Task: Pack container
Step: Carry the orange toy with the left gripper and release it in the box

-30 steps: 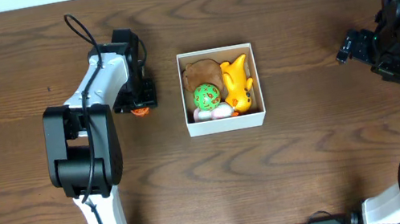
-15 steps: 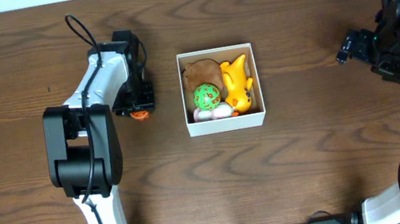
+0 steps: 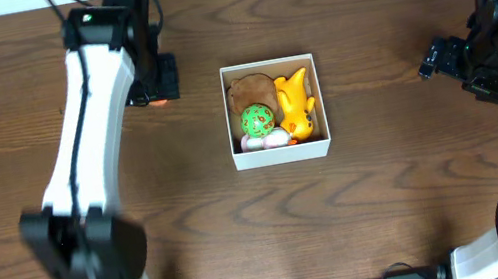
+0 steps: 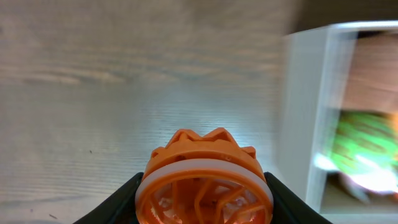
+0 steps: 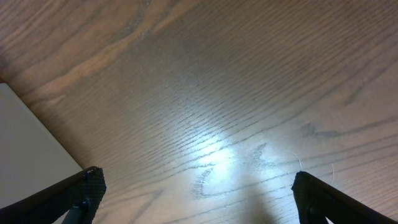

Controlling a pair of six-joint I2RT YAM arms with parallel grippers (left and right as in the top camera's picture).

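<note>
My left gripper has the orange lattice ball. It will let go of it on the yellow toy's wide near end inside the container (image 3: pixel 309 117).
The container (image 3: pixel 282 152) is a small white box with a tan inside, at the table's middle. It holds a brown toy (image 3: pixel 247 90), a green lattice ball (image 3: pixel 257 119), a yellow toy (image 3: pixel 295 101) and a pale pink toy (image 3: pixel 266 141). My left gripper (image 3: pixel 157 98) is shut on an orange lattice ball (image 4: pixel 204 180), lifted left of the container's far corner. The left wrist view shows the container's white wall (image 4: pixel 308 112) to the right, blurred. My right gripper (image 3: pixel 431 61) is open and empty, far right of the container, above bare wood (image 5: pixel 205 112).
The dark wooden table (image 3: pixel 363 212) runs under everything. The container's white corner shows at the left edge of the right wrist view (image 5: pixel 25 149). Both arm bases stand at the near edge.
My left arm has risen and swung toward the far edge with the orange ball, moving up and slightly left. The right arm and the container have not moved.
</note>
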